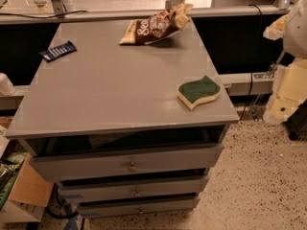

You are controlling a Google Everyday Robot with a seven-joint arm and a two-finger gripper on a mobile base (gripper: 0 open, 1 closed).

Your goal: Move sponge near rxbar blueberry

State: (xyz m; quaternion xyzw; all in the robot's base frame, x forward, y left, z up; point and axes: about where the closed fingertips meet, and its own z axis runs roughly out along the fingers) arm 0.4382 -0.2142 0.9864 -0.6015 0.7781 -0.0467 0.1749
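Note:
I will next close my gripper at the middle of the sponge point(198, 91), between its two ends.
The sponge point(199, 92), leaf-shaped with a dark green top and pale yellow base, lies flat near the front right corner of the grey cabinet top point(115, 85). The rxbar blueberry point(57, 51), a small dark blue bar with white stripes, lies at the far left edge of the top, well away from the sponge. My gripper point(283, 104) shows as pale cream parts at the right edge of the view. It is off the cabinet, to the right of the sponge, and touches nothing on the top.
A brown and tan snack bag point(156, 25) lies at the back of the top. Below are three drawers point(129, 166), the uppermost slightly open. A cardboard box point(26, 188) stands on the floor at the left. Cables and a rail run behind the cabinet.

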